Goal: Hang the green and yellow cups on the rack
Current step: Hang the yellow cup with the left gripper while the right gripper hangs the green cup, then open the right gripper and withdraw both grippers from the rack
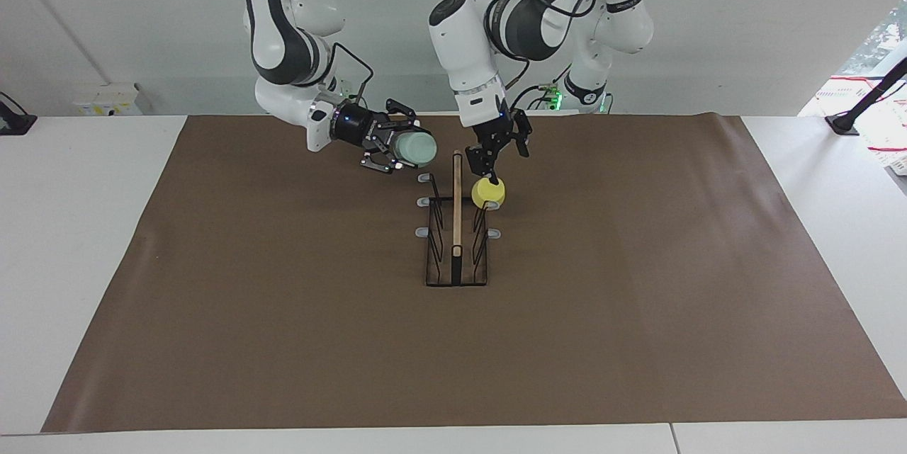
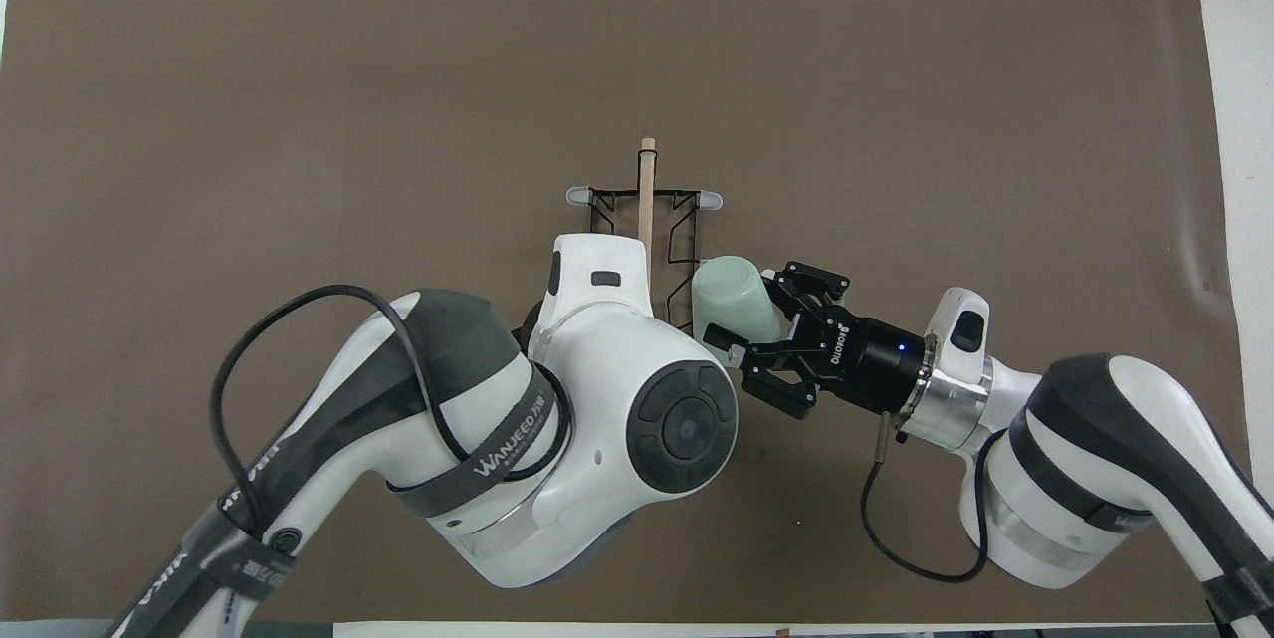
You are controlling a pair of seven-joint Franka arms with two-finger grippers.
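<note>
Next, my right gripper releases the mint green cup on the rack's nearest peg [image 2: 696, 329] across from the yellow cup.
The black wire rack [image 1: 457, 227] with a wooden top bar stands mid-table on the brown mat; it also shows in the overhead view [image 2: 647, 200]. The yellow cup [image 1: 488, 192] sits at the rack's prong nearest the robots, on the left arm's side. My left gripper [image 1: 494, 174] points down onto it, open just above it. The left arm hides the yellow cup in the overhead view. My right gripper [image 1: 405, 151] is shut on the mint green cup [image 1: 416, 148], held on its side in the air just above the nearest prong on the right arm's side, and the cup is also visible from overhead [image 2: 735, 300].
The brown mat [image 1: 638, 312] covers most of the white table. Several bare grey prong tips [image 1: 422, 232] stick out from the rack. A small box [image 1: 110, 98] and a black stand [image 1: 847, 121] sit at the table's ends near the robots.
</note>
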